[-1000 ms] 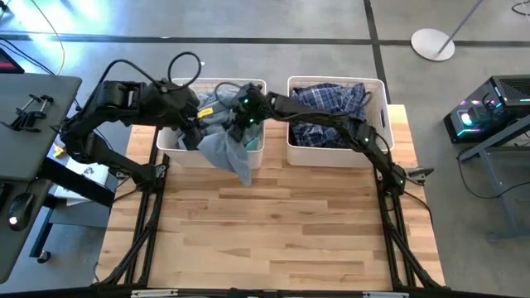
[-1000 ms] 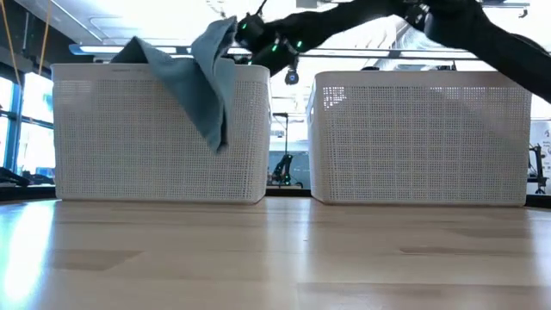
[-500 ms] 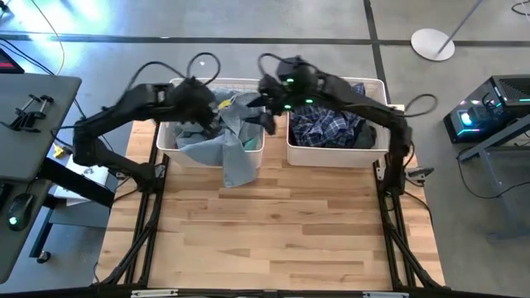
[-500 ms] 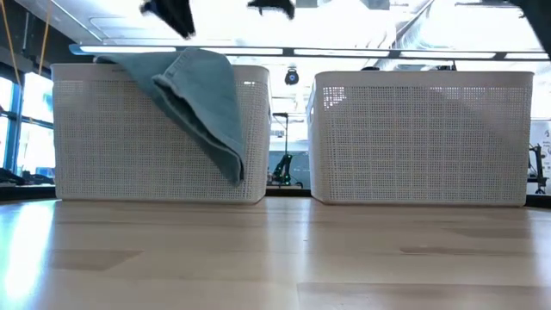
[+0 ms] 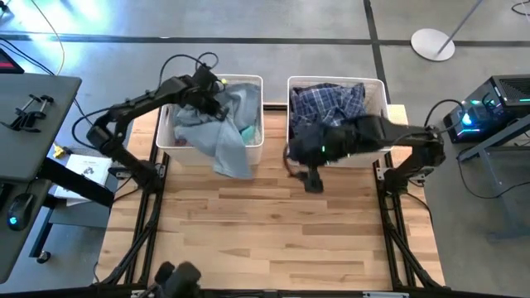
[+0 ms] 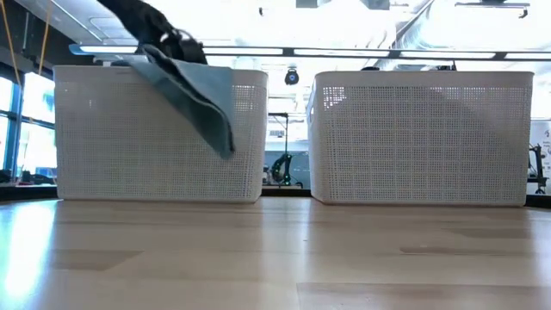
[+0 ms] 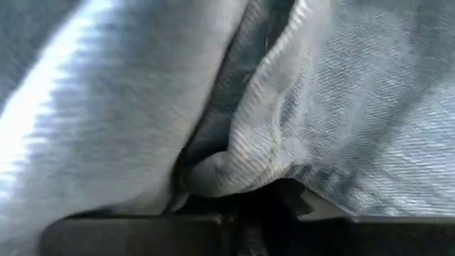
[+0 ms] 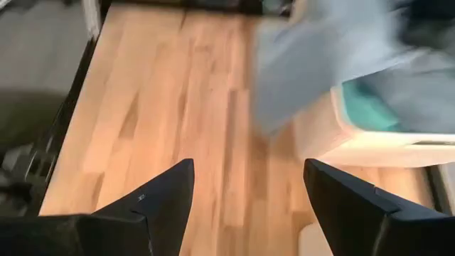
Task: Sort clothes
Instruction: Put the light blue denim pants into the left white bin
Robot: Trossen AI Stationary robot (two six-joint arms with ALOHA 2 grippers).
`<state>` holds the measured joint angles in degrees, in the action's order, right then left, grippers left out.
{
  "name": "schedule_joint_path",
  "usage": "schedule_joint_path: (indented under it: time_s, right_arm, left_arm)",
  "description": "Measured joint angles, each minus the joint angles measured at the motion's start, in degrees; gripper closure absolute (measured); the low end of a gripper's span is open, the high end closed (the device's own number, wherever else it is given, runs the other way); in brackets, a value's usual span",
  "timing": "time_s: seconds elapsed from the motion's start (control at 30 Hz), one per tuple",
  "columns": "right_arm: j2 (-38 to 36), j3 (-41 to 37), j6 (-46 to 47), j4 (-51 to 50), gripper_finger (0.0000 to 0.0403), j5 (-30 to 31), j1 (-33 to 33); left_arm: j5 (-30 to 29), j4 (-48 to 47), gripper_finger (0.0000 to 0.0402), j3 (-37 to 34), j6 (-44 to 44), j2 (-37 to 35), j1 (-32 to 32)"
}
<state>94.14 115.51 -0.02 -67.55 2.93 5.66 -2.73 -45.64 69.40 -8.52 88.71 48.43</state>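
Observation:
The robot's right gripper should next move to the grey-blue denim garment and grip the lower corner of its hanging end (image 5: 248, 174) (image 8: 269, 129), outside the white basket.
A grey-blue denim garment (image 5: 228, 145) lies on the clothes in the left white basket (image 5: 166, 141), and one end hangs over the basket's near wall (image 6: 202, 103). Teal cloth (image 5: 248, 132) shows beside it. My left gripper (image 5: 209, 89) is down in that basket, shut on the denim. A navy-white plaid garment (image 5: 331, 103) fills the right basket (image 5: 387, 99). My right gripper (image 5: 313, 180) hangs open above the table in front of the right basket, with nothing between its fingers (image 8: 249, 192). My left gripper pinches a bunched fold of the denim (image 7: 227, 171), which fills its wrist view. It comes slanting down from above, from the basket's left side. The garment rests on the pile in the basket, and its hanging end is slack outside the near wall.
Bare wooden tabletop (image 5: 273, 232) stretches in front of both baskets to the near edge. A grey desk (image 5: 33, 108) stands left of the table, and a lit computer case (image 5: 489, 108) stands on the right.
My right gripper has left the denim above the left basket and swung right and toward the near edge, out over the table. The denim has dropped and now drapes over the basket's near wall. My left gripper has come down into the basket onto the denim.

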Motion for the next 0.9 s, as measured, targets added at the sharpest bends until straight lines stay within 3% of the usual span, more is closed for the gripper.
schedule_joint_path:
  time_s: [0.13,0.27,0.5,0.63,0.77,0.9]
  right_arm:
    - [-2.36,-8.96,-0.23,4.24,0.0143,2.33,3.53]
    - [-3.3,-20.04,-2.63,15.79,0.0143,4.57,4.71]
    - [-1.44,-42.84,-11.82,48.1,0.0143,4.79,4.05]
    - [3.06,-53.43,-12.96,71.5,0.0143,14.88,4.07]
    - [10.67,-56.97,-9.59,85.66,0.0143,17.65,2.22]
    - [19.58,-52.64,-5.0,90.74,0.0143,16.6,-0.05]
  left_arm:
    - [4.76,0.7,0.039,0.01,0.66,3.39,3.48]
    - [3.96,-0.95,0.04,0.58,1.17,0.75,2.66]
    - [1.86,-10.08,0.0401,10.07,0.19,-10.17,-1.45]
    - [2.51,-13.18,0.0401,15.12,-0.38,-16.09,-3.97]
    - [2.82,-14.68,0.0401,17.75,-0.36,-21.7,-7.1]
    - [3.11,-17.17,0.0401,17.9,1.13,-26.82,-11.91]
